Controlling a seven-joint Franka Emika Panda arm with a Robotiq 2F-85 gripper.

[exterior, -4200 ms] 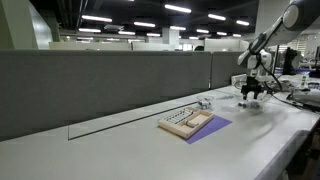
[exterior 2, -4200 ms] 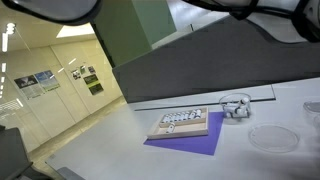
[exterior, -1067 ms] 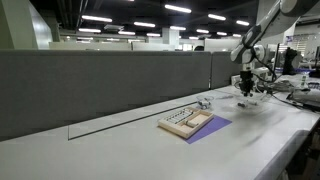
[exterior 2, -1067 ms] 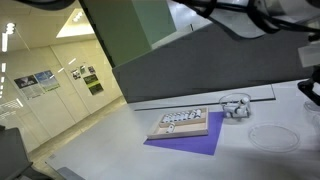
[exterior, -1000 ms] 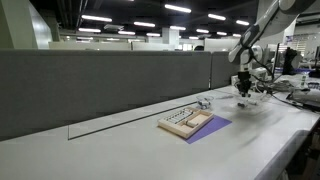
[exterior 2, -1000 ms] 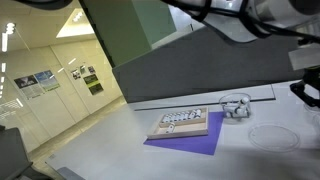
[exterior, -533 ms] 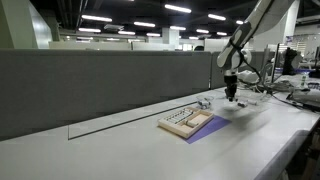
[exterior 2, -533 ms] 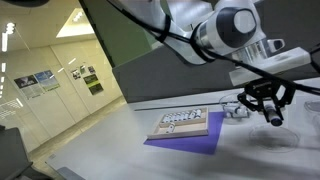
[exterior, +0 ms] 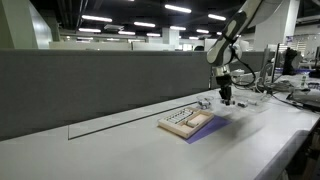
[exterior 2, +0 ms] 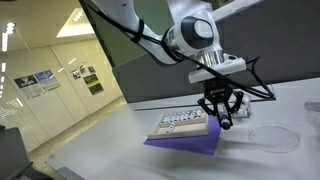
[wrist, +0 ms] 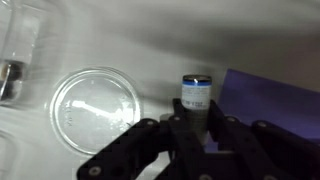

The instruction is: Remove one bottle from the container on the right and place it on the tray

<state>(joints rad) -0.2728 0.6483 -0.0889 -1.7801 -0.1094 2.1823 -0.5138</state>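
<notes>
The small bottle, now upright beside the tan tray, will go down from my gripper in the tan tray's end (exterior: 198, 116) closest to the clear dish.
My gripper (wrist: 196, 126) is shut on a small bottle (wrist: 196, 98) with a dark cap and a white label; the bottle lies flat between the two black fingers. In both exterior views the gripper (exterior: 226, 97) (exterior 2: 222, 120) hangs in the air just beside the near end of the tan tray (exterior: 186, 124) (exterior 2: 180, 125). The tray lies on a purple sheet (exterior 2: 186, 143) whose corner shows in the wrist view (wrist: 272, 96). The clear container (wrist: 20, 45) sits at the wrist view's top left, with a dark item at its edge.
A round clear dish (wrist: 97, 108) (exterior 2: 273, 137) lies on the white table between the container and the purple sheet. A grey partition wall (exterior: 100, 85) runs along the back of the table. Rows of small items fill the tray's ridged strip (exterior 2: 183, 119).
The arm has swung away from the container side toward the tray, carrying the bottle. The jaws have closed on it.
</notes>
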